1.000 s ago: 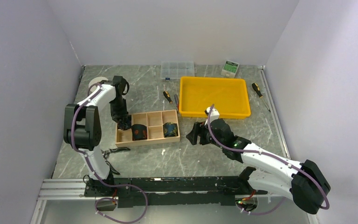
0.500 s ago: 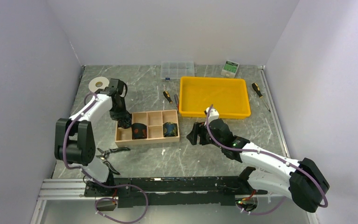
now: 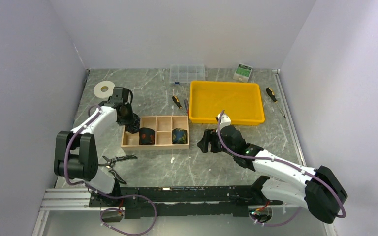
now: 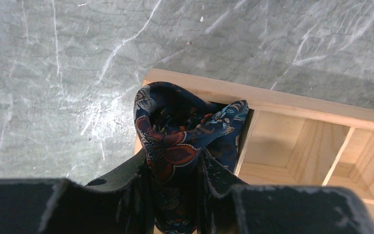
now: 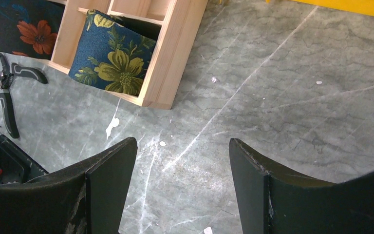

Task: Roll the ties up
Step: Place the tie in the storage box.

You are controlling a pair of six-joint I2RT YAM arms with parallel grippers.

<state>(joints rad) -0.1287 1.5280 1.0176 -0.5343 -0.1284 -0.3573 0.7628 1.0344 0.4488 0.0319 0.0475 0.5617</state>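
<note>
My left gripper will let go of the coiled navy tie over the far rim of the box's end section [image 3: 137, 118] [image 4: 234, 101], beside the divider.
My left gripper [image 3: 131, 123] is shut on a coiled dark navy tie [image 4: 175, 141] with red and orange floral print. It holds the tie at the left end compartment of the wooden divided box [image 3: 156, 146], whose far rim shows in the left wrist view [image 4: 311, 109]. Two rolled ties sit in the box: a dark one with red flowers [image 3: 147, 136] [image 5: 27, 27] and a teal one with a yellow flower [image 3: 179, 135] [image 5: 114, 58]. My right gripper [image 3: 204, 140] [image 5: 182, 161] is open and empty, low over the marble table, right of the box.
Black-handled pliers [image 3: 118, 160] [image 5: 7, 92] lie in front of the box. A yellow tray [image 3: 193, 101] stands behind my right gripper. A clear organizer [image 3: 187, 73], a white tape roll [image 3: 104, 89], three screwdrivers [image 3: 177, 102] [image 3: 271, 94] and a green box [image 3: 243, 71] lie towards the back.
My left arm has swung its elbow out to the left and lower. Its gripper has shifted slightly back at the box's left end, still holding the tie. The right arm has not moved.
</note>
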